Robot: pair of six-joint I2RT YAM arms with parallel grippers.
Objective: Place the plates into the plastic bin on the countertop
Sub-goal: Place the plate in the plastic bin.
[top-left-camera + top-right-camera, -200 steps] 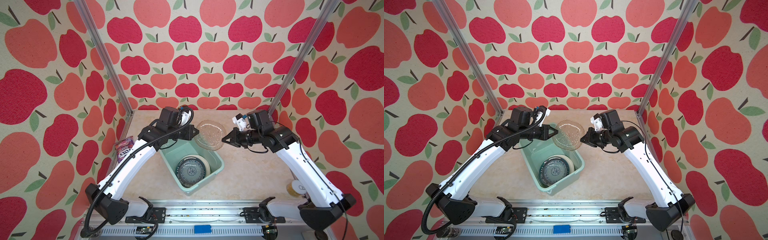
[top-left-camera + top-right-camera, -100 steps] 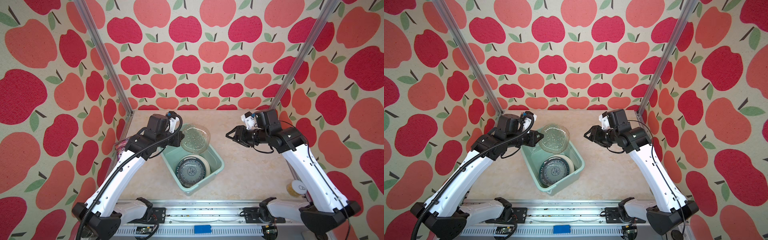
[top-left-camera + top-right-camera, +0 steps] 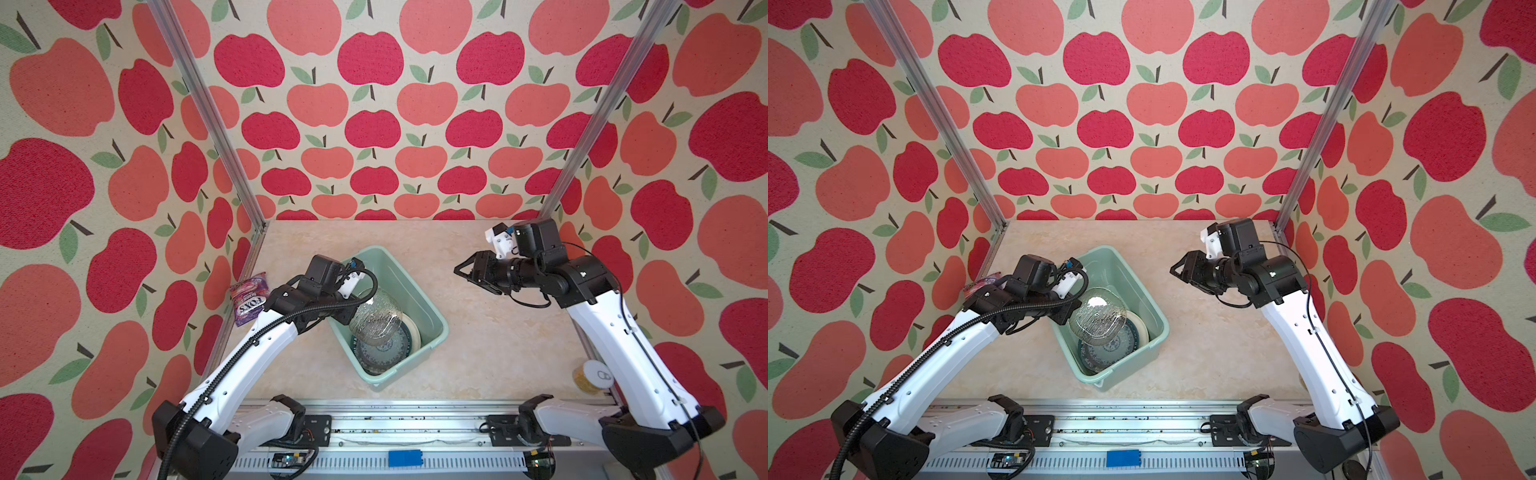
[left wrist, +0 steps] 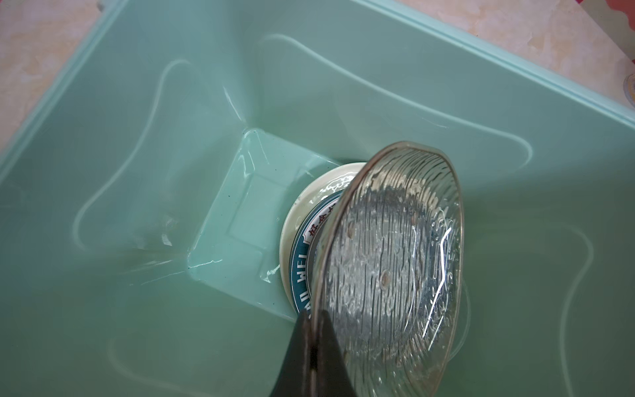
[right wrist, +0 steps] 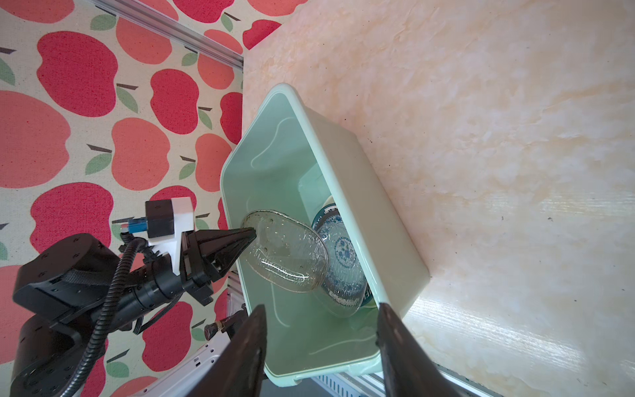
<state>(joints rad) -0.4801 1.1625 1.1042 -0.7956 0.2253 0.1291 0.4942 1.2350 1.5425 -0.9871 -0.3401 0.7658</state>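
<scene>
My left gripper is to set the clear glass plate down flat on the teal floral plate (image 3: 382, 341) (image 4: 389, 272) in the bin.
The mint-green plastic bin (image 3: 420, 283) (image 3: 1139, 281) stands slanted on the beige countertop (image 3: 498, 332). My left gripper (image 3: 350, 316) (image 4: 314, 319) (image 5: 252, 235) is shut on the rim of a clear glass plate (image 3: 376, 322) (image 3: 1098, 318) (image 4: 388, 268) (image 5: 285, 256), held tilted inside the bin above the stacked plates. In that stack a teal floral plate (image 3: 382, 353) with a dark lettered rim (image 4: 299, 268) lies above a plain cream-white plate. My right gripper (image 3: 459, 272) (image 3: 1175, 270) (image 5: 321, 330) hangs open and empty to the right of the bin.
A purple FOXS candy bag (image 3: 249, 297) leans at the left wall. A yellow can with a white lid (image 3: 592, 376) stands at the front right, beside my right arm. An aluminium rail (image 3: 395, 415) borders the front edge; apple-patterned walls close in the other sides.
My right gripper let go of the glass plate, opened and drew back to the right. My left gripper carried the plate toward the front left and down into the bin.
</scene>
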